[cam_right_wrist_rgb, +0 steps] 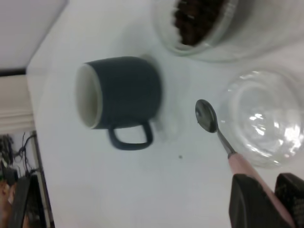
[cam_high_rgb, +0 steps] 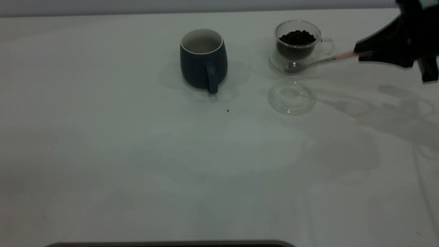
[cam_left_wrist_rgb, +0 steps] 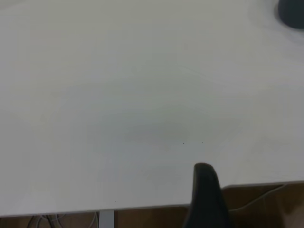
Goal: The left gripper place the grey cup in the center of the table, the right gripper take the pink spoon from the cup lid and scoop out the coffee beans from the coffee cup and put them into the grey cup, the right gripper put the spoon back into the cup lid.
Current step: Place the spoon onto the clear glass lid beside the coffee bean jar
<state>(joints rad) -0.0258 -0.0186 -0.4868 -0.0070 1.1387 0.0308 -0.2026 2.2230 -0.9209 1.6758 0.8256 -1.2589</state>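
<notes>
My right gripper is going to lay the pink spoon down across the cup lid's rim (cam_high_rgb: 318, 86) (cam_right_wrist_rgb: 288, 155) farthest from the grey cup, and I will leave it there.
The grey cup (cam_high_rgb: 203, 60) stands upright near the middle of the table (cam_high_rgb: 137, 154), handle toward the camera; it also shows in the right wrist view (cam_right_wrist_rgb: 123, 97). The coffee cup (cam_high_rgb: 297, 43) with coffee beans (cam_high_rgb: 297, 37) stands to its right. The cup lid (cam_high_rgb: 291, 96) lies empty in front of it. My right gripper (cam_high_rgb: 363, 53) is shut on the pink spoon (cam_high_rgb: 315, 61) by its pink handle (cam_right_wrist_rgb: 247, 168) and holds it in the air, bowl near the coffee cup's base. My left gripper is at the table's edge; one finger (cam_left_wrist_rgb: 206, 194) shows.
A small dark speck (cam_high_rgb: 227, 110) lies on the table in front of the grey cup. The table's near edge runs along the bottom of the exterior view.
</notes>
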